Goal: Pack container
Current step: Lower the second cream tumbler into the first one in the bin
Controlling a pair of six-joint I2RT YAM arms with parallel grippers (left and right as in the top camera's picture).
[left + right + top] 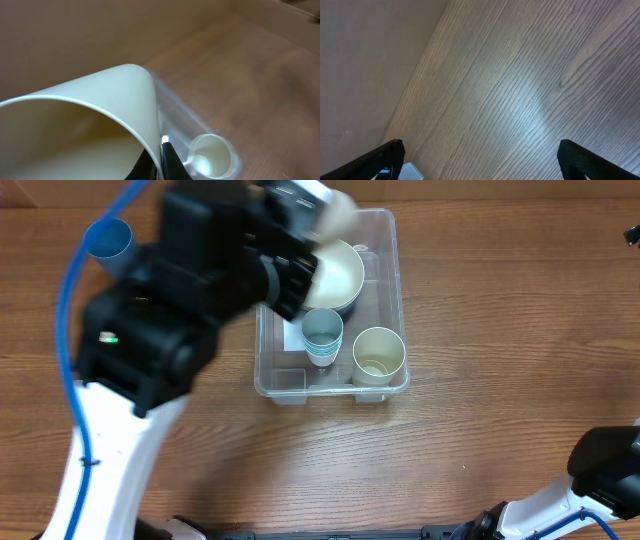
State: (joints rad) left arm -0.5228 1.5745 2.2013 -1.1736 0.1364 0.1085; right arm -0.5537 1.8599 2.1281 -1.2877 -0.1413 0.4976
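Observation:
I should use my left gripper to release its cream cup inside the other cream cup [378, 355] [212, 156] that is standing in the clear plastic container.
The clear plastic container [390, 240] stands mid-table. Inside it are a cream bowl [340, 275] resting in a dark blue bowl, a light-blue cup stack [322, 335] and a cream cup [379, 355]. My left gripper [161, 162] is shut on a second cream cup's rim [100, 95]; the overhead view shows the arm over the container's far left part. The container's cream cup [212, 155] shows beside the held cup in the left wrist view. My right gripper [480, 160] is open over bare wood; its arm is at the overhead view's bottom right [600, 470].
A blue cup [108, 240] stands on the table at the far left, partly behind my left arm. A small white object [412, 172] shows at the bottom edge of the right wrist view.

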